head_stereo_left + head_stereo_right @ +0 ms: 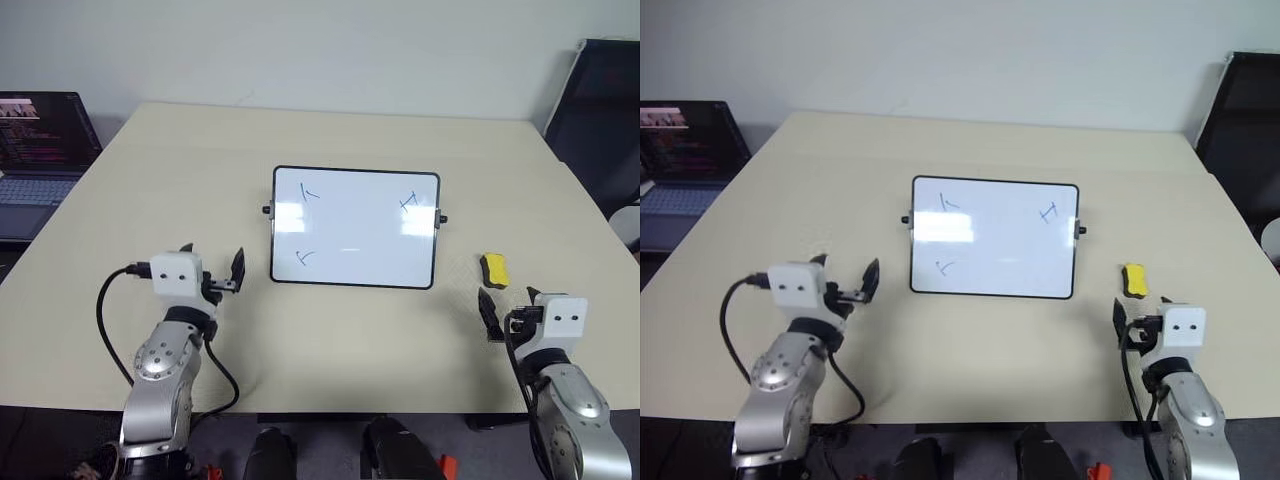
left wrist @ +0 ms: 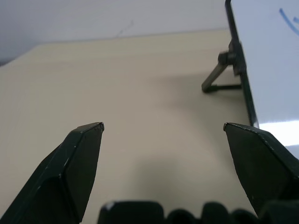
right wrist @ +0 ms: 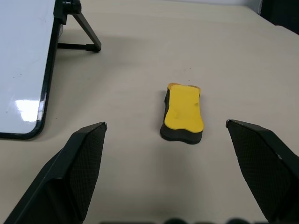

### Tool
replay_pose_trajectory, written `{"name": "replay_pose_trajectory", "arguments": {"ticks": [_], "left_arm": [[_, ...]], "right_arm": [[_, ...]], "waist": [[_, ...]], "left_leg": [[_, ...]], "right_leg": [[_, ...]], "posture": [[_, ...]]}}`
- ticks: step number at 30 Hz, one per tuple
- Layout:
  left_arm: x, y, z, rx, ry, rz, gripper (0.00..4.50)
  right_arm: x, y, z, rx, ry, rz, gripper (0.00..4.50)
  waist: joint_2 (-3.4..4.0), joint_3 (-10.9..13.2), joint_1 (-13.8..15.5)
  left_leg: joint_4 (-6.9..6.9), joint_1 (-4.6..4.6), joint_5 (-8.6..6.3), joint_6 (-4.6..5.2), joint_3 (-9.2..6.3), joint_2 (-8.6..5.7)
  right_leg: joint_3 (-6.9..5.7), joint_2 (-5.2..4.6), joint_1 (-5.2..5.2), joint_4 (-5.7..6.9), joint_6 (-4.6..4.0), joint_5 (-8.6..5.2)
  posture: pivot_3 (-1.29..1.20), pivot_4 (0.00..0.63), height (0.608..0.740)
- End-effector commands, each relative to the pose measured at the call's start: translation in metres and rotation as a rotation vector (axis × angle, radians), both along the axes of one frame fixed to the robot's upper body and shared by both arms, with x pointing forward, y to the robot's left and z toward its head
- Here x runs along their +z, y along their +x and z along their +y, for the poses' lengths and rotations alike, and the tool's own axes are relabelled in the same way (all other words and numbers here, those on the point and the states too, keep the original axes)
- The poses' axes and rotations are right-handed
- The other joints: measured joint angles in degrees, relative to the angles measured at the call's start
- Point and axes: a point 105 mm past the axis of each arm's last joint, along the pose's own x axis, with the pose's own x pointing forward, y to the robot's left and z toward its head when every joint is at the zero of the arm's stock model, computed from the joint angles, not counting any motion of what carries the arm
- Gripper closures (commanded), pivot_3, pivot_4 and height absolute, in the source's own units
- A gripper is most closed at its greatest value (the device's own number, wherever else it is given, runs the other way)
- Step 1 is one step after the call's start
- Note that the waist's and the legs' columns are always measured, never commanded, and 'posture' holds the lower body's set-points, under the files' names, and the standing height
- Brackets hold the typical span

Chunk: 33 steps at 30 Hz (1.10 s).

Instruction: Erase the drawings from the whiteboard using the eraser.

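Observation:
My right gripper will grip the yellow eraser at its narrow middle [image 1: 495,270] [image 3: 184,110], with a finger on each of the eraser's long sides.
The whiteboard [image 1: 355,240] lies in the middle of the table, its black frame resting on small side stands. Three small dark drawings mark it: one at the upper left [image 1: 310,192], one at the upper right [image 1: 408,203] and one at the lower left [image 1: 305,258]. The yellow eraser [image 1: 493,270] with its dark underside lies flat on the table just right of the board. My right gripper [image 1: 510,306] hovers open a short way in front of the eraser [image 3: 183,114], holding nothing. My left gripper [image 1: 213,263] stands open and empty beside the board's left edge [image 2: 243,84].
An open laptop [image 1: 40,150] sits on a lower surface off the table's left side. A dark chair [image 1: 600,110] stands past the far right corner. The beige table [image 1: 180,160] has bare room around the board.

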Motion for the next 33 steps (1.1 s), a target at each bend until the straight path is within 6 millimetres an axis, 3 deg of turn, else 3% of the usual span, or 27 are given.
{"name": "replay_pose_trajectory", "arguments": {"ticks": [1, 4, 7, 12, 15, 20, 22, 27, 31, 33], "left_arm": [[0.016, 0.000, -0.008, -0.023, 0.013, -0.055, 0.00], [0.016, 0.000, -0.002, 0.008, 0.018, -0.056, 0.00], [0.024, -0.002, 0.002, -0.005, 0.047, -0.080, 0.00], [0.053, -0.001, 0.001, -0.127, 0.039, -0.161, 0.00], [0.081, 0.003, -0.028, -0.371, 0.063, -0.214, 0.00], [0.110, 0.014, -0.069, -0.717, 0.098, -0.210, 0.00], [0.113, 0.016, -0.079, -0.835, 0.111, -0.194, 0.00], [0.122, 0.016, -0.121, -1.160, 0.147, -0.147, 0.00], [0.121, 0.010, -0.139, -1.334, 0.187, -0.112, 0.00], [0.116, 0.007, -0.152, -1.434, 0.219, -0.082, 0.00]], "right_arm": [[0.017, 0.003, 0.003, 0.018, -0.002, -0.052, 0.03], [0.016, 0.008, 0.005, 0.017, -0.003, -0.052, 0.03], [0.027, 0.011, 0.019, 0.090, -0.028, -0.079, 0.03], [0.046, 0.016, 0.020, 0.103, -0.013, -0.131, 0.03], [0.058, 0.021, 0.010, 0.081, 0.007, -0.143, 0.03], [0.078, 0.031, 0.007, 0.043, 0.140, -0.123, 0.03], [0.079, 0.034, 0.006, 0.022, 0.160, -0.091, 0.03], [0.077, 0.045, -0.022, -0.124, 0.179, 0.023, 0.03], [0.074, 0.054, -0.021, -0.107, 0.170, 0.065, 0.03], [0.062, 0.059, -0.023, -0.113, 0.139, 0.115, 0.03]], "waist": [[0.00, 0.0, 0.0], [0.00, 0.0, -0.1], [0.00, 0.0, -0.1], [0.06, 0.0, -0.1], [0.06, 0.1, 0.0], [0.13, 0.1, 0.0], [0.17, 0.1, -0.1], [0.26, 0.2, -0.1], [0.30, 0.2, -0.2], [0.43, 0.3, -0.2]], "left_leg": [[0.03, 0.00, 0.00, 0.00, -0.01, 0.00], [0.17, 0.01, 0.00, 0.01, -0.02, -0.04], [0.21, 0.01, 0.00, 0.01, -0.01, -0.04], [0.15, -0.01, 0.00, 0.01, -0.01, -0.04], [0.12, -0.01, 0.00, 0.01, -0.03, -0.04], [0.16, -0.03, 0.01, 0.02, -0.05, -0.07], [0.19, -0.03, 0.01, 0.03, -0.06, -0.08], [0.06, -0.08, 0.01, 0.03, -0.07, -0.08], [-0.10, -0.08, 0.01, 0.04, -0.06, -0.09], [-0.22, -0.05, 0.01, 0.04, -0.09, -0.08]], "right_leg": [[-0.01, 0.00, 0.01, 0.00, 0.00, 0.01], [0.01, -0.02, 0.06, 0.01, 0.01, 0.03], [0.01, -0.03, 0.07, 0.01, 0.01, 0.03], [-0.01, -0.03, 0.04, 0.00, 0.02, 0.02], [-0.04, -0.03, 0.04, 0.00, 0.02, 0.02], [-0.06, -0.05, 0.09, 0.01, 0.02, 0.02], [-0.07, -0.05, 0.10, 0.01, 0.04, 0.03], [-0.11, -0.05, 0.07, 0.00, 0.08, 0.00], [-0.13, -0.05, 0.06, -0.02, 0.18, -0.01], [-0.16, -0.04, 0.03, 0.00, 0.21, -0.01]], "posture": [[0.00, 0.150, 0.740], [0.00, 0.150, 0.740], [0.00, 0.150, 0.740], [0.00, 0.150, 0.740], [0.00, 0.150, 0.740], [0.00, 0.150, 0.740], [0.00, 0.150, 0.740], [0.00, 0.150, 0.740], [0.00, 0.150, 0.740], [0.00, 0.150, 0.740]]}}
